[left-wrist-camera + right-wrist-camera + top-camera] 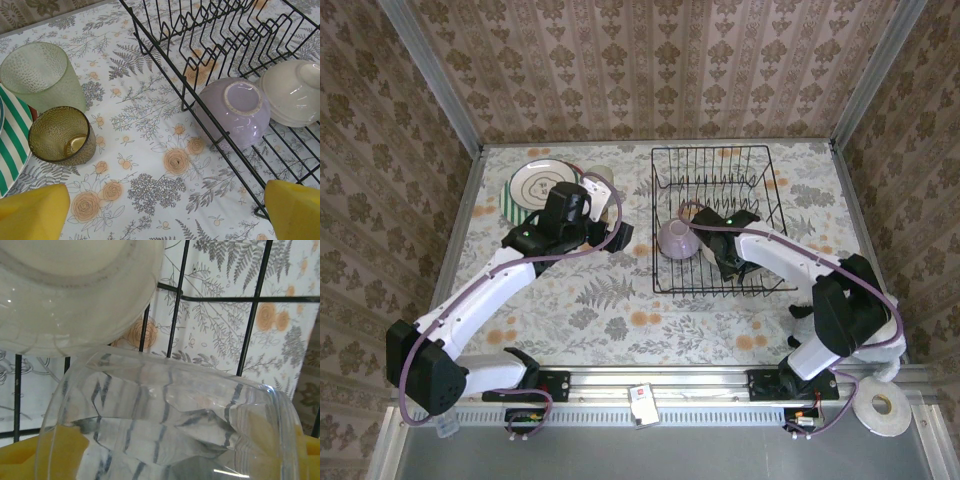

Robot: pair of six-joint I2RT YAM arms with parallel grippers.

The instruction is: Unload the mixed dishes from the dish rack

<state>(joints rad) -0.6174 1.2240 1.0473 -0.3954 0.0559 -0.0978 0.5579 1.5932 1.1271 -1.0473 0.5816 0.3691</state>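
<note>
Next, my right gripper opens its fingers, turns, and takes the glass (175, 371) around its sides before lifting, because it now spans the clear glass from rim to base.
The black wire dish rack (760, 190) stands right of centre. Inside it a lavender bowl (677, 240) (235, 112) lies upside down beside a cream bowl (295, 92) (70, 290). My right gripper (725, 258) (165, 460) is down in the rack, shut on a clear faceted glass (170, 415) that spans the gap between its yellow fingers (30, 460). My left gripper (620, 235) (165, 220) hangs open over bare tablecloth just left of the rack. On the table to its left stand a pale-green cup (42, 75), an amber cup (62, 135) and the green-white striped plate (12, 140).
A stack of plates (535, 190) topped by a cream ring-patterned one lies at the back left, with a cup (600, 178) next to it. The rack's near wall (220, 145) runs close to my left gripper. A tape roll (880, 412) lies off the table's front right.
</note>
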